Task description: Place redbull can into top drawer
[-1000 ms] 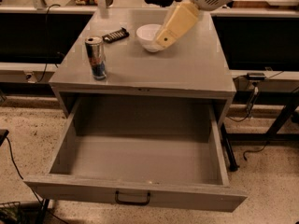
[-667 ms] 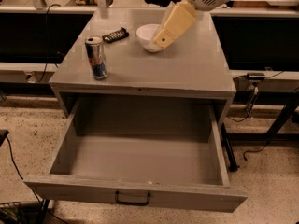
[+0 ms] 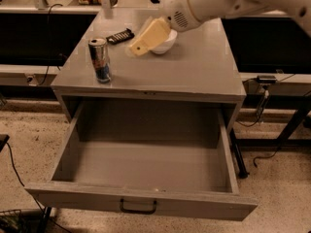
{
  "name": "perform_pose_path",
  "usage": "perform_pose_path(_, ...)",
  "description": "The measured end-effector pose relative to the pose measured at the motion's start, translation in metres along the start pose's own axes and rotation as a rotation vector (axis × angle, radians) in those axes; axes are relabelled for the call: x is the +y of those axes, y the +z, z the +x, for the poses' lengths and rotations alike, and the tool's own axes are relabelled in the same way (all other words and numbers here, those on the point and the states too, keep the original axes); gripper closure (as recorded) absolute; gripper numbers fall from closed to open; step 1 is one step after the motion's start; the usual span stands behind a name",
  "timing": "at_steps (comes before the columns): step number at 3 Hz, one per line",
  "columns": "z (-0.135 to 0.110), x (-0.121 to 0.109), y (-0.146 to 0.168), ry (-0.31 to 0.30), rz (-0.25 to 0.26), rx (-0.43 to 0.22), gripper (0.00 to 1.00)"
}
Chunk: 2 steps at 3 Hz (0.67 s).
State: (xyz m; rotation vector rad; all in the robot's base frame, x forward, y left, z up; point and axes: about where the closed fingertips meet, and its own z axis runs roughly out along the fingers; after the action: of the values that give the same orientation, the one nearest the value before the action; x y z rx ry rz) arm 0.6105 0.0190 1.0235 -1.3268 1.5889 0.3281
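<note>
Next, I close my gripper on the upper half of the redbull can (image 3: 99, 50), which is standing near the front edge of the grey cabinet top.
The redbull can (image 3: 99, 60) stands upright on the grey cabinet top, near its front left corner. The top drawer (image 3: 146, 164) is pulled wide open below it and holds nothing; its front panel has a small dark handle (image 3: 138, 207). My gripper (image 3: 141, 43) hangs over the cabinet top at the back middle, in front of the white bowl. It is to the right of the can and a little behind it, a short way apart from it. It holds nothing.
A white bowl (image 3: 165, 44) sits behind the gripper on the cabinet top (image 3: 194, 72). A dark flat packet (image 3: 120, 36) lies behind the can. Cables run on the speckled floor at left and right. Black benches stand behind the cabinet.
The arm and gripper have swung left and lower, from over the bowl's right side towards the can. The can and the drawer have not moved.
</note>
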Motion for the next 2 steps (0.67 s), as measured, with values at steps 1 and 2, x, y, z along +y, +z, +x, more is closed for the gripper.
perform_pose_path(1, -0.016, 0.014, 0.058, 0.045, -0.043, -0.115, 0.00)
perform_pose_path(2, -0.024, 0.034, 0.112, 0.046, -0.072, -0.170, 0.00)
